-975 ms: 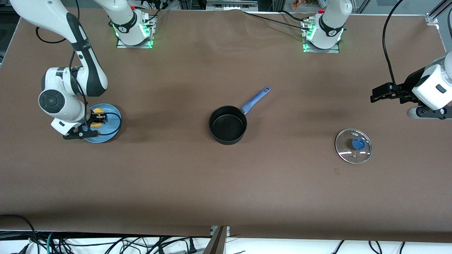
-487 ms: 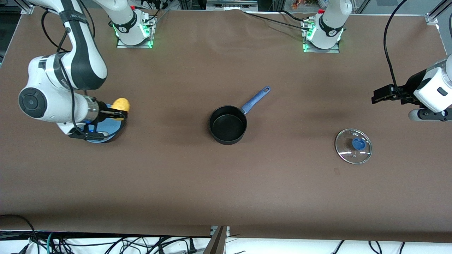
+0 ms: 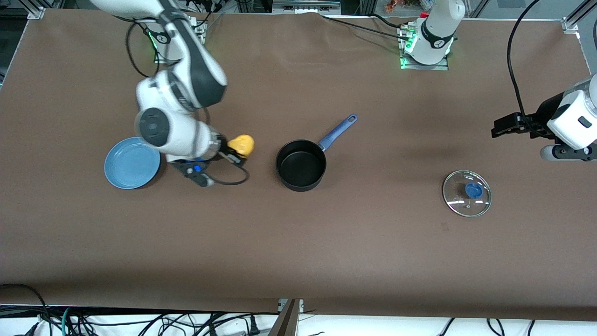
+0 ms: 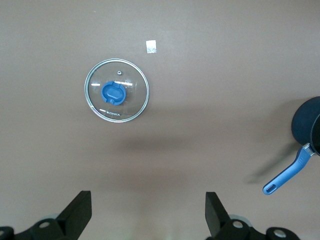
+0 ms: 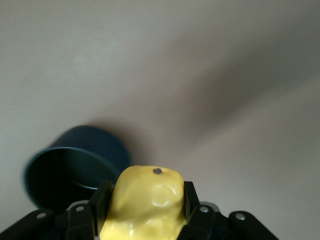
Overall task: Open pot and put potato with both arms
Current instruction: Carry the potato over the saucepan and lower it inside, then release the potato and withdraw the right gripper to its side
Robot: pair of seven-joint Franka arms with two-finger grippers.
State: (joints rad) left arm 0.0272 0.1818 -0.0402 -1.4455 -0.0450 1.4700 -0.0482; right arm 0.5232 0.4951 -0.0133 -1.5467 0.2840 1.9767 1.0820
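Note:
My right gripper will release the yellow potato inside the black pot, on the pot's side [image 3: 310, 169] [image 5: 63, 181] toward the glass lid. The potato is now between the blue plate and pot.
The black pot [image 3: 301, 165] with a blue handle stands open at the table's middle, its mouth empty. It also shows in the right wrist view [image 5: 70, 172] and partly in the left wrist view [image 4: 309, 130]. My right gripper [image 3: 239, 151] is shut on the yellow potato [image 3: 242, 145] and holds it in the air over the table between the blue plate and the pot. The potato fills the right wrist view's lower middle [image 5: 145, 205]. The glass lid [image 3: 467, 192] with a blue knob lies on the table toward the left arm's end. My left gripper [image 4: 147, 212] is open and empty, up above the table near the lid [image 4: 116, 90].
An empty flat blue plate [image 3: 131, 163] lies toward the right arm's end of the table. A black cable [image 3: 228, 179] loops beside the right wrist. A small white tag [image 4: 151, 47] lies on the brown cloth near the lid.
My right gripper has lifted the potato off the blue plate and carried it toward the pot. The plate now stands bare. The left arm has hardly moved.

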